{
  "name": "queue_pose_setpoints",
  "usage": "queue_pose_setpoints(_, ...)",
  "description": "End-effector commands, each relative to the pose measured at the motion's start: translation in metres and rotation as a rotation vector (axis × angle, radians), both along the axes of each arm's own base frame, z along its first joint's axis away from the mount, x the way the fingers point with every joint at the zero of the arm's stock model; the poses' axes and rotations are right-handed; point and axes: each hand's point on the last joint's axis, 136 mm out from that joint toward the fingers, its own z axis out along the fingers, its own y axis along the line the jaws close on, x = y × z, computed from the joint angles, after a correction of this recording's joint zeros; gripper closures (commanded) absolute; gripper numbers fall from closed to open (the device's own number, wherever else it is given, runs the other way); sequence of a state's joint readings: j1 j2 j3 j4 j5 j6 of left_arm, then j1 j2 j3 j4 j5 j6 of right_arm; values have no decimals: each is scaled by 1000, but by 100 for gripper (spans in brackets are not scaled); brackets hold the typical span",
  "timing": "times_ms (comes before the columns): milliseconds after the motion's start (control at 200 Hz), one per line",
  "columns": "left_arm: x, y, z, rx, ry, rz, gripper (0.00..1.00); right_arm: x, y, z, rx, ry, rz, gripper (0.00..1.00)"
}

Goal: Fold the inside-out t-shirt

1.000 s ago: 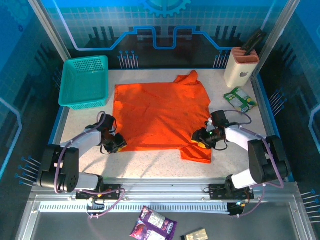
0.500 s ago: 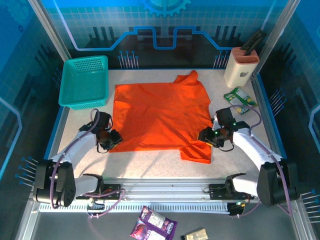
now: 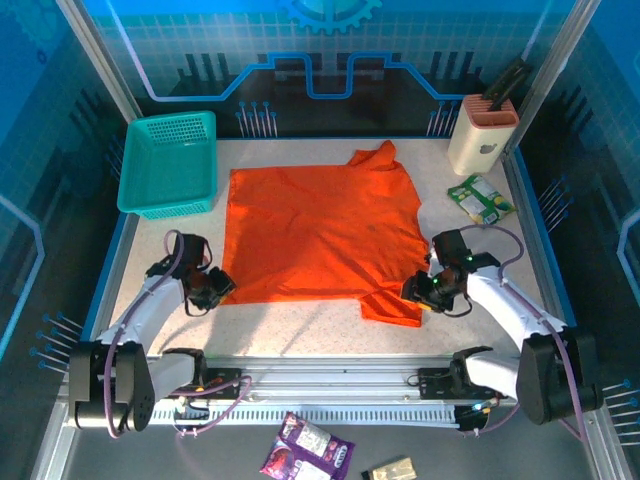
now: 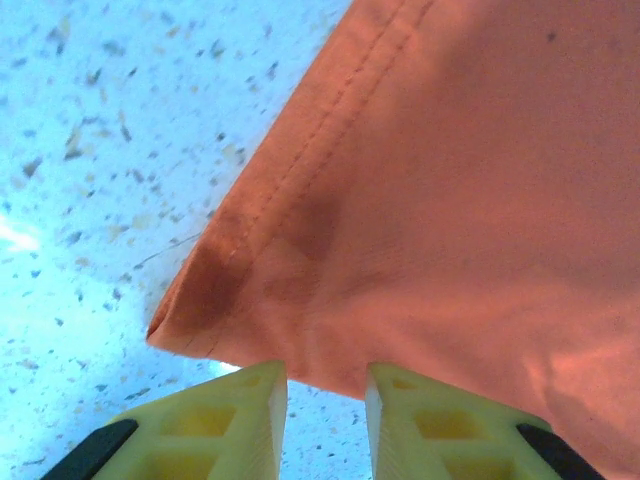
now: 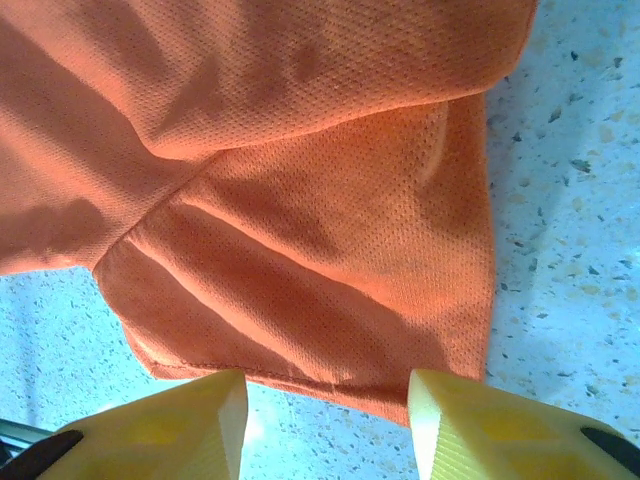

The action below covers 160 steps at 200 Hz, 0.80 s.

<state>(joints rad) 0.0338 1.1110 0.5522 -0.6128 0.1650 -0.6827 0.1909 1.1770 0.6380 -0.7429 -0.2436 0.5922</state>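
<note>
Next, my right gripper moves over and pinches the sleeve's outer corner (image 3: 417, 322) before it lifts the t-shirt, because its fingers are on either side of the middle of the sleeve's hem.
The inside-out t-shirt (image 3: 320, 230) lies spread flat in the middle of the table, bright orange, with one sleeve (image 3: 392, 306) sticking out at its near right. My left gripper (image 3: 216, 286) is at the shirt's near left corner. In the left wrist view my left gripper (image 4: 320, 388) stands open by a narrow gap, its yellow fingertips (image 4: 262, 385) just short of the hemmed corner (image 4: 215, 285), with bare table between them. My right gripper (image 3: 416, 291) is beside the sleeve. It (image 5: 325, 400) is partly open, and the sleeve's hem (image 5: 300, 375) lies just ahead of its tips.
A teal basket (image 3: 168, 165) stands at the back left. A white holder with a peach top (image 3: 483, 135) stands at the back right, with a green packet (image 3: 480, 198) in front of it. Loose packets (image 3: 308, 447) lie below the near rail.
My left gripper has slid a little left, off the shirt's near left corner. My right gripper has moved right and nearer, from the shirt's body to the sleeve's edge.
</note>
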Motion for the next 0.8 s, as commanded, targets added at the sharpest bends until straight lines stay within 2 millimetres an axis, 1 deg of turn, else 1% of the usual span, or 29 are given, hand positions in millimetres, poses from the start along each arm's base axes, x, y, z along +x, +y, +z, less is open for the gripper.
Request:
queue_pose_setpoints(0,-7,2,0,-13,11,52,72,-11,0,-8,-21,68,-2,54)
queue_pose_setpoints(80,-12,6,2,12,17,62,71,-19,-15,-12,-118,101,-42,53)
queue_pose_setpoints(140,-13,9,4,26,10,81,69,-27,-21,-14,-148,123,-85,54)
queue_pose_setpoints(345,-16,11,6,27,3,117,68,-51,-11,-17,-134,150,-112,54)
queue_pose_setpoints(385,-16,12,6,27,2,119,68,-52,-7,-16,-130,146,-95,54)
queue_pose_setpoints(440,-16,12,6,30,1,121,67,-55,-7,-15,-152,155,-98,54)
queue_pose_setpoints(540,-18,14,4,44,12,126,67,-54,-7,-16,-168,162,-99,53)
queue_pose_setpoints(650,-21,18,3,59,24,150,65,-47,0,-20,-136,163,-113,53)
queue_pose_setpoints(725,-23,22,3,78,33,167,64,-46,6,-25,-113,186,-129,55)
queue_pose_setpoints(795,-28,24,2,92,54,177,63,-46,5,-33,-120,206,-161,57)
